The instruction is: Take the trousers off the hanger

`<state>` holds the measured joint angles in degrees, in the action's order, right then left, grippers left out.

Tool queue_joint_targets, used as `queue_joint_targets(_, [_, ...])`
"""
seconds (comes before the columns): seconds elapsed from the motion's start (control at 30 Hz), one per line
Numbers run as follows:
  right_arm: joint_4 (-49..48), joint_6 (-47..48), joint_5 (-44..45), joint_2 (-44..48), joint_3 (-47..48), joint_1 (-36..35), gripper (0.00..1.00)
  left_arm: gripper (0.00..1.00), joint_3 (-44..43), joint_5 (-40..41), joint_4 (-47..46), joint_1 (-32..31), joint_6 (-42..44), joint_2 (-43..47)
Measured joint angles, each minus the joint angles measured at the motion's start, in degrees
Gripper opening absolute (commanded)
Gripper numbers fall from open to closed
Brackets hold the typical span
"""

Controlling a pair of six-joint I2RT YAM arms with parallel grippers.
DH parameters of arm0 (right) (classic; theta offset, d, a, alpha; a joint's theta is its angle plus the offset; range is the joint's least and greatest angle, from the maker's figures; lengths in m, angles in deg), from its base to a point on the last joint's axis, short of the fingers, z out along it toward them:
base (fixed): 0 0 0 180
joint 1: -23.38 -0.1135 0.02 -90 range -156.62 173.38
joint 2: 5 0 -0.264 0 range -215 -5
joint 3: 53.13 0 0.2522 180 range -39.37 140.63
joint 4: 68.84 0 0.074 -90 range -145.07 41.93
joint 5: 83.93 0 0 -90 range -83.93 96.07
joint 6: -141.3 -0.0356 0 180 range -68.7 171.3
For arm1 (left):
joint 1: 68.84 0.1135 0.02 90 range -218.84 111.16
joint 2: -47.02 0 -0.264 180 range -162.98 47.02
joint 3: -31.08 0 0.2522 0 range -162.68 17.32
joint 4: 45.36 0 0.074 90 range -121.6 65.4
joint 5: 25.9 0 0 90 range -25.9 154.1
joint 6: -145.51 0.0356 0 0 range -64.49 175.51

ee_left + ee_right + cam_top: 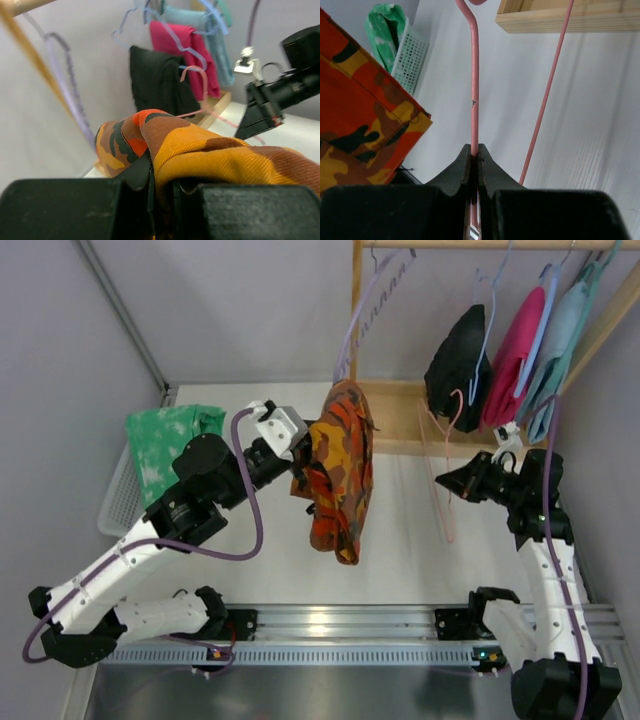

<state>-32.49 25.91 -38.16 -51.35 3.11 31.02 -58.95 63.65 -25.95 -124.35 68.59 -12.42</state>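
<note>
The robot's left gripper should release the camouflage trousers on top of the green cloth in the white basket (182, 450).
The orange, red and black camouflage trousers (335, 472) hang bunched from my left gripper (300, 448), which is shut on their upper fold; they fill the left wrist view (210, 155) right at the jaws. They are apart from the pink wire hanger (447, 465). My right gripper (457, 483) is shut on the hanger's thin pink rod (474, 90) and holds it upright to the right of the trousers. In the right wrist view the trousers (360, 125) show at the left.
A wooden rail (480, 245) at the back right holds an empty lilac hanger (365, 315) and black (458, 368), pink (512, 355) and teal (562, 340) garments. A white basket (122, 495) with green cloth (170, 440) stands at the left. A wooden base board (405, 420) lies under the rack.
</note>
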Motion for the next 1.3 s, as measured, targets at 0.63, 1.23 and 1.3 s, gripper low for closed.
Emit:
queue_joint_targets(0.63, [-0.94, 2.23, 0.0, -0.24, 0.02, -0.87, 0.0, 0.0, 2.47, 6.78, 10.05, 55.52, -17.35, 18.45])
queue_joint_targets(1.23, [-1.88, 0.79, 0.79, -2.1, 4.17, -5.97, 0.0, 0.0, 12.15, 19.65, 14.78, 73.2, -14.86, 20.13])
queue_joint_targets(1.3, [-1.92, 0.48, 1.09, -2.08, 4.61, -6.45, 0.0, 0.0, 14.43, 18.62, 11.28, 73.2, -12.81, 17.05])
